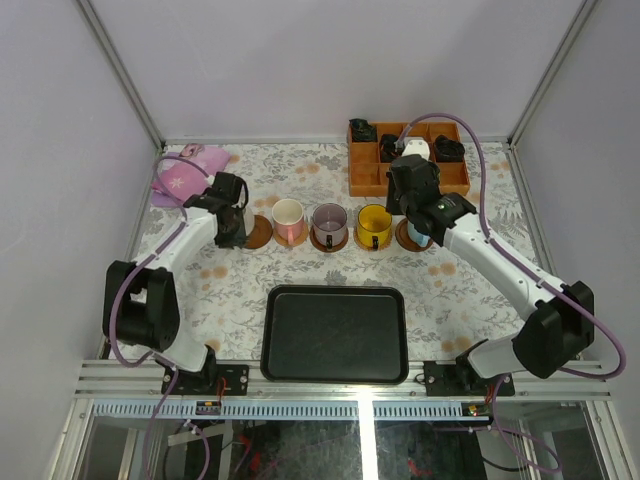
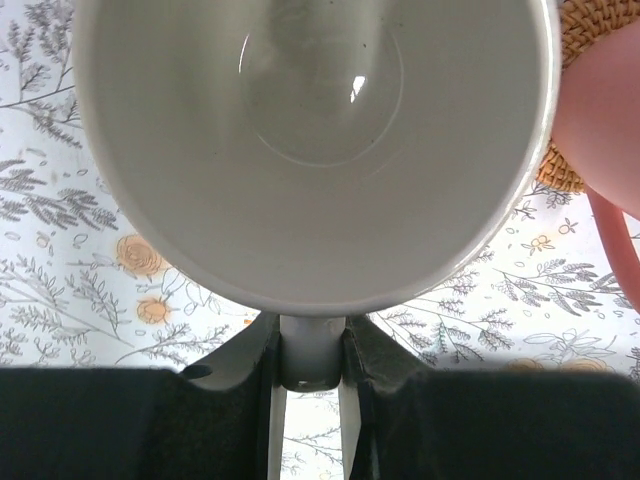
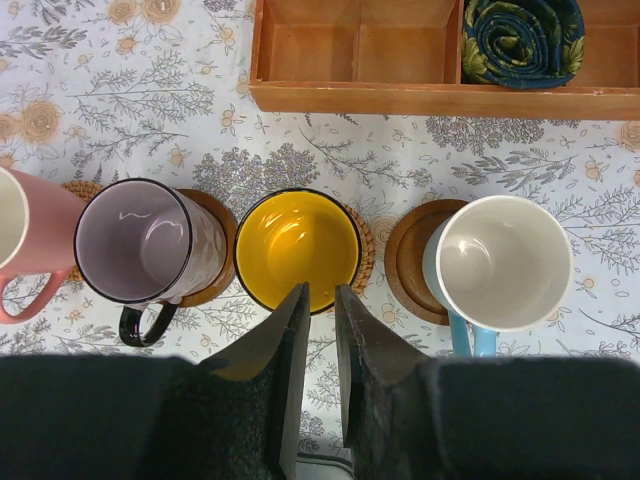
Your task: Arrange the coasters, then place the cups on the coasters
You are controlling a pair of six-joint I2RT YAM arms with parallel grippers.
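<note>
My left gripper is going to release the cream cup on the bare dark coaster [image 1: 259,228] next to the pink-handled cup.
My left gripper [image 2: 312,335] is shut on the handle of the cream cup [image 2: 310,150], which fills the left wrist view. In the top view it [image 1: 232,222] hangs just left of a bare dark coaster [image 1: 260,233]. To the right stand the pink-handled cup [image 1: 288,220], the mauve cup [image 3: 145,242] and the yellow cup [image 3: 298,250], each on a coaster. The blue-handled cup [image 3: 505,262] stands on a dark coaster [image 3: 412,262]. My right gripper [image 3: 320,297] hovers near the yellow cup, its jaws slightly apart with only tablecloth between them.
A black tray [image 1: 335,333] lies near the front edge. The orange compartment box [image 3: 400,98] with dark bundles [image 3: 523,35] stands behind the cups at the back right. A pink cloth [image 1: 185,172] lies at the back left.
</note>
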